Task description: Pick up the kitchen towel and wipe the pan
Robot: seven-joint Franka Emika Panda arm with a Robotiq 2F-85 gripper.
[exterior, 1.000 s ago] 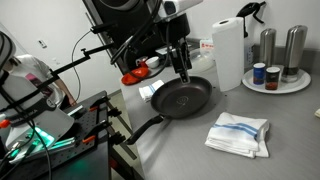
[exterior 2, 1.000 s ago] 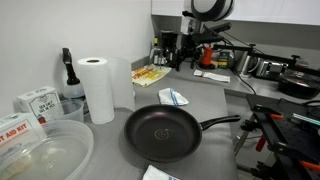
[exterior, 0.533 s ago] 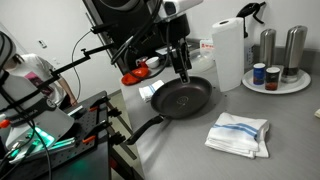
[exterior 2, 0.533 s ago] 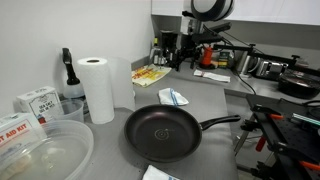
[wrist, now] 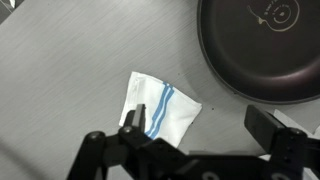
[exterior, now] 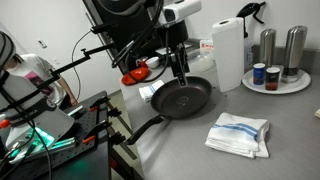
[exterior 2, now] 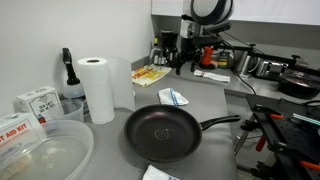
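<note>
Next, I should move my gripper to the kitchen towel on the canister tray's side of the pan and close it on the towel's blue stripe (exterior: 238, 127) (wrist: 159, 110).
The dark round pan (exterior: 185, 98) sits on the grey counter with its long black handle toward the counter edge; it also shows in the other exterior view (exterior 2: 162, 133) and the wrist view (wrist: 265, 45). A small white kitchen towel with pale blue stripes (wrist: 160, 110) lies flat beside the pan in both exterior views (exterior 2: 174, 98) (exterior: 148, 92). My gripper (wrist: 200, 122) hangs well above the counter (exterior: 180, 66) (exterior 2: 183, 62), over the gap between towel and pan. It is open and empty.
A larger rumpled white cloth with blue stripes (exterior: 238, 133) lies on the pan's other side. A tall paper-towel roll (exterior: 228, 52), a small red dish (exterior: 135, 75) and a tray of canisters (exterior: 277, 78) stand behind. A clear plastic bowl (exterior 2: 45, 155) stands nearby.
The wrist has shifted slightly above the counter. The pan and the cloths have not moved.
</note>
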